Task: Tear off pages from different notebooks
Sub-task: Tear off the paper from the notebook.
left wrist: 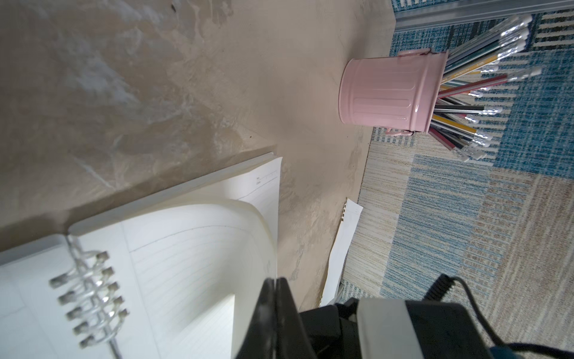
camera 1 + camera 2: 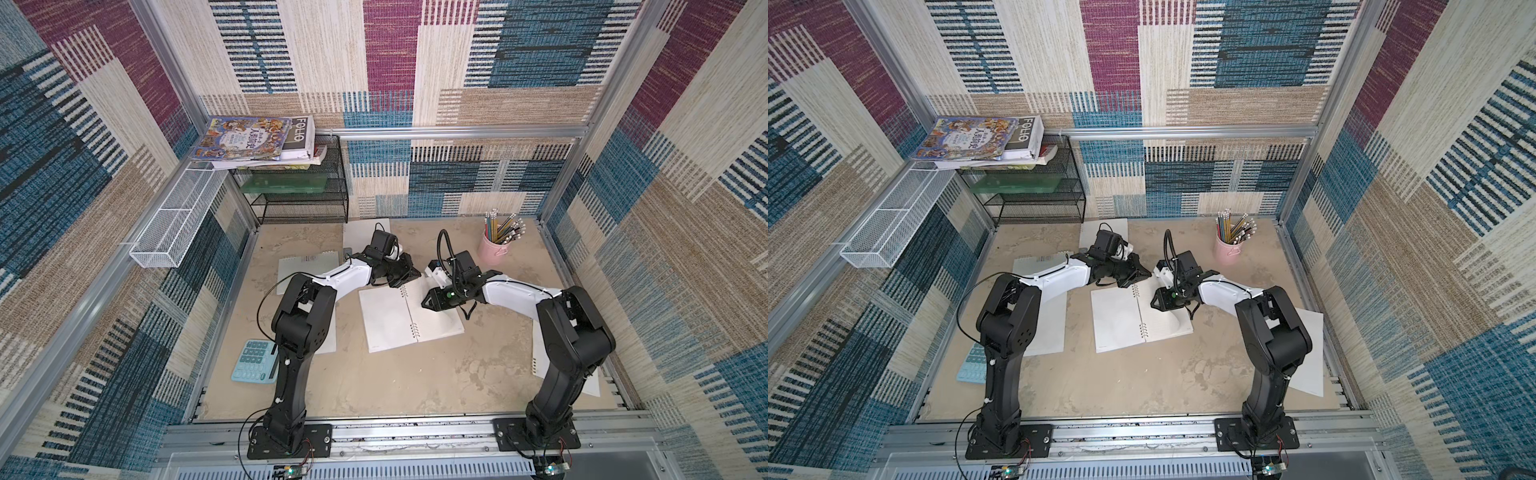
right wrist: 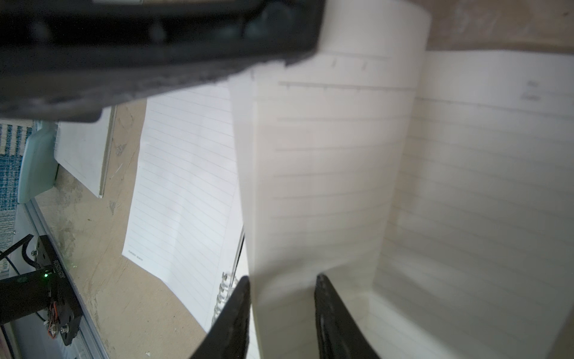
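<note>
Another page is behind the lifted page in my left gripper, so next I pinch the nearer page (image 3: pixel 320 233) with my right gripper and part the two before tearing.
One of the notebooks (image 2: pixel 386 320) lies open at the table's middle, spiral (image 1: pixel 90 295) down its centre. Its top right-hand page (image 1: pixel 217 236) is lifted and curls upward. My left gripper (image 1: pixel 276 281) is shut on that page's far edge, seen near the notebook's far end in both top views (image 2: pixel 409 277) (image 2: pixel 1142 277). My right gripper (image 3: pixel 282 279) is open low over the right-hand side (image 2: pixel 424 302), and the arched page (image 3: pixel 326 155) stands between its fingers (image 3: pixel 239 310). A closed notebook (image 2: pixel 307 266) lies left of it, under my left arm.
A pink cup of pencils (image 2: pixel 494 245) stands at the back right. A light-blue calculator (image 2: pixel 254 360) lies front left. Loose white sheets lie at the back (image 2: pixel 365 232) and under my right arm (image 2: pixel 590 382). A black mesh rack (image 2: pixel 299 187) carries books (image 2: pixel 253 139).
</note>
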Controlling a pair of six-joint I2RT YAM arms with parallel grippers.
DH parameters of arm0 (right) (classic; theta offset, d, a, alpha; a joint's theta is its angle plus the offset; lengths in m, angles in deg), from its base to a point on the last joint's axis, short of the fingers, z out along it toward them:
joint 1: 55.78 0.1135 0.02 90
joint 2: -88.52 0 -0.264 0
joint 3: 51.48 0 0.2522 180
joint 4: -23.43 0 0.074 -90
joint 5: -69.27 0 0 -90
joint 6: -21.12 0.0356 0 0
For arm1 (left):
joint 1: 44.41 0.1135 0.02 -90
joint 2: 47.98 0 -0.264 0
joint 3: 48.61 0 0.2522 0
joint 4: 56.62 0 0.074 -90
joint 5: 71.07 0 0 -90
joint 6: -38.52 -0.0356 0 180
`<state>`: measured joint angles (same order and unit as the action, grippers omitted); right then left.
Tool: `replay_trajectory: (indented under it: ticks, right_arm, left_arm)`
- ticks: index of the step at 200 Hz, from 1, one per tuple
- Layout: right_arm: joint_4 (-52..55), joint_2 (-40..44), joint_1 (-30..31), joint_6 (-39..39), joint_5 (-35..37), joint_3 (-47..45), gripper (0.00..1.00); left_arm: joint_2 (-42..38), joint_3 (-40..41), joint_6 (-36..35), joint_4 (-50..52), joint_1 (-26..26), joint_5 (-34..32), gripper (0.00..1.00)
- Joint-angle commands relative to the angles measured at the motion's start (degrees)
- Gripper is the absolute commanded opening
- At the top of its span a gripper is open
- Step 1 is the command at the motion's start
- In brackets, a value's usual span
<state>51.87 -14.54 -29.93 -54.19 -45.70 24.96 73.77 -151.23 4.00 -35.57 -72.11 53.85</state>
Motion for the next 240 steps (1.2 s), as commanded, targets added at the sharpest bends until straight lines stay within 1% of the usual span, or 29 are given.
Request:
replay_trajectory:
  ticks: [1, 14, 19, 32, 50, 56, 64, 75, 106, 148, 189, 208, 230, 240]
  right_arm:
    - [-0.35, 0.62, -0.26, -0.05, -0.82, -0.11, 0.36]
    - [0.03, 1.19, -0.5, -0.14, -0.95, -0.18, 0.37]
    - [0.3, 1.65, -0.61, -0.12, -1.17, -0.16, 0.39]
    - [0.61, 3.42, -1.28, 0.01, -1.84, -0.29, 0.49]
    - [0.48, 5.68, -2.4, 0.36, -3.44, -0.77, 0.58]
    - [0.53, 6.23, -2.62, 0.42, -3.67, -0.75, 0.63]
    - [0.52, 6.59, -2.97, 0.42, -3.68, -0.92, 0.66]
    - [0.53, 6.63, -3.22, 0.59, -3.13, -1.01, 0.67]
    - [-0.99, 6.53, -4.16, 1.37, -2.81, -1.85, 0.66]
    - [-1.38, 6.77, -4.36, 1.52, -2.5, -1.68, 0.55]
    - [-1.14, 8.38, -4.83, 1.02, -2.01, -1.85, 0.53]
    - [-1.98, 9.48, -5.34, 1.01, -2.27, -2.59, 0.48]
    - [-1.37, 8.66, -5.69, 0.02, -1.28, -2.9, 0.46]
    - [-0.97, 8.2, -5.73, -0.52, -0.78, -3.14, 0.44]
  left_arm:
    - [-0.44, -0.17, 0.41, -2.4, 0.04, 0.72, 0.0]
    - [-0.38, -0.34, 0.25, -2.22, 0.06, 0.78, 0.0]
    - [-0.41, -0.31, 0.24, -2.36, 0.1, 0.92, 0.0]
    - [-0.43, -0.26, -0.15, -2.45, 0.11, 1.26, 0.0]
    - [-0.46, 0.15, -0.76, -3.04, 0.11, 1.66, 0.0]
    - [-0.44, 0.32, -0.89, -3.26, 0.11, 1.88, 0.0]
    - [-0.38, 0.52, -1.01, -3.73, 0.15, 2.07, 0.0]
    - [-0.46, 1.11, -1.1, -4.32, 0.16, 2.3, 0.0]
    - [-0.65, 2.16, -1.23, -4.84, 0.19, 2.57, 0.0]
    - [-0.47, 2.43, -1.35, -4.7, 0.42, 2.69, 0.0]
    - [-0.29, 2.36, -1.61, -4.56, 0.46, 2.79, 0.02]
    - [-0.32, 2.55, -1.58, -4.54, 0.55, 2.67, 0.02]
    - [-0.25, 2.52, -1.42, -4.76, 0.64, 2.89, 0.02]
    - [-0.2, 2.39, -1.38, -4.65, 0.68, 2.96, 0.02]
